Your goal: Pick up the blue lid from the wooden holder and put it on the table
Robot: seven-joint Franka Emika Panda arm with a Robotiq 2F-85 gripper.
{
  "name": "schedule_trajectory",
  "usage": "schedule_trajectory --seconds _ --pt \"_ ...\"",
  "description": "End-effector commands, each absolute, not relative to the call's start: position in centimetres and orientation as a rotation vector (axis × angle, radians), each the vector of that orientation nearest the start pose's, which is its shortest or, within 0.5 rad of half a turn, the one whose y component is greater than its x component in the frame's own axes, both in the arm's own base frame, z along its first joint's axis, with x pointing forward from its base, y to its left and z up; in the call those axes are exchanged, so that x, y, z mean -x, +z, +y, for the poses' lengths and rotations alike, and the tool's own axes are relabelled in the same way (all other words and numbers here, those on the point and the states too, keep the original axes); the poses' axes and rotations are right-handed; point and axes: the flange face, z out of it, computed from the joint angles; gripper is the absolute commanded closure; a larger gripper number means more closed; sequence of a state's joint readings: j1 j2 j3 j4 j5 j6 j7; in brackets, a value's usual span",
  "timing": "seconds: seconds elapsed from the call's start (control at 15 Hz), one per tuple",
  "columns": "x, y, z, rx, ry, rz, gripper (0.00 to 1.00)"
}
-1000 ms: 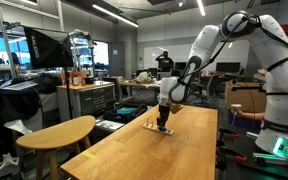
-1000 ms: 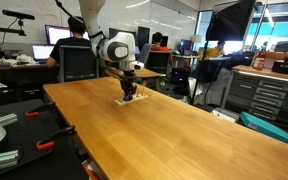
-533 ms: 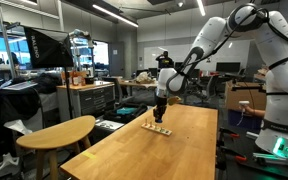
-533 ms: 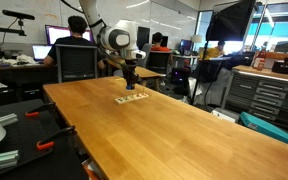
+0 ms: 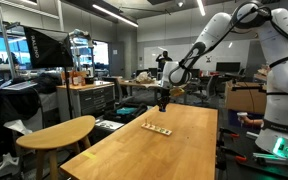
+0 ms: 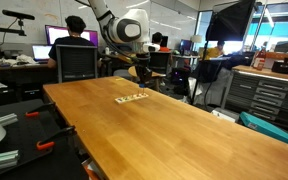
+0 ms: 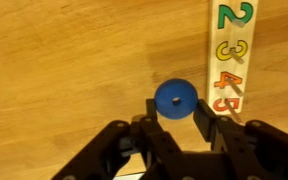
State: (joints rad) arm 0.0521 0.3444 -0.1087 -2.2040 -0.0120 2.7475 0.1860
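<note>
Next, I release the blue ring on the bare tabletop [image 5: 171, 121] beside the wooden holder.
In the wrist view my gripper [image 7: 175, 112] is shut on the blue lid [image 7: 174, 98], a round blue disc with a small centre hole, held above the table [image 7: 64, 70]. The wooden holder [image 7: 230, 55] lies to the right of the lid, a pale strip with coloured numbers on it. In both exterior views the gripper [image 5: 163, 102] [image 6: 142, 74] hangs well above the holder [image 5: 157, 128] [image 6: 133, 98], which lies near the far end of the long table [image 5: 174, 150] [image 6: 174, 130]. The lid shows there as a small blue spot at the gripper's fingertips.
A smaller rounded wooden tabletop [image 5: 59, 131] stands beside the long table. Desks, monitors, a seated person [image 6: 76, 45] and tool cabinets [image 6: 269, 95] surround it. My white robot arm base [image 5: 280, 105] stands at the table's side.
The gripper has risen from the wooden holder to well above it over the last second, and has shifted a little toward the table's far end.
</note>
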Motion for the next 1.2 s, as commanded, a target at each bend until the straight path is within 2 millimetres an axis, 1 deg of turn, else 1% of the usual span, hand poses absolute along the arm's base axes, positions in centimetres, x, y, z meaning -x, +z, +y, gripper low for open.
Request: schedule_trajectory --seconds 0.0,0.33,0.53,0.6,0.67,0.73,0.8,0.87,0.93,1.0,1.07,1.13 --pt "-57.2 22.5 -6.2 3.163 -0.357 0.4 0.82" --pt "-56.7 18.5 -10.1 3.198 -0.354 0.484 0.82" --pt "-56.3 16.7 -11.4 3.21 -0.335 0.519 0.82" --pt "-56.1 16.3 -11.7 3.212 -0.322 0.531 0.78" --pt "-56.1 15.9 -11.8 3.215 -0.314 0.54 0.46" --pt "-55.9 15.6 -11.9 3.214 -0.299 0.549 0.31" --pt "-55.8 15.4 -11.9 3.213 -0.287 0.557 0.25" --pt "-55.7 15.7 -11.6 3.209 -0.278 0.559 0.18" --pt "-55.7 16.3 -11.0 3.2 -0.273 0.557 0.09" --pt "-55.7 17.2 -10.3 3.185 -0.265 0.555 0.02" --pt "-55.7 18.5 -9.2 3.17 -0.258 0.538 0.0" --pt "-55.6 19.8 -8.0 3.157 -0.25 0.516 0.0"
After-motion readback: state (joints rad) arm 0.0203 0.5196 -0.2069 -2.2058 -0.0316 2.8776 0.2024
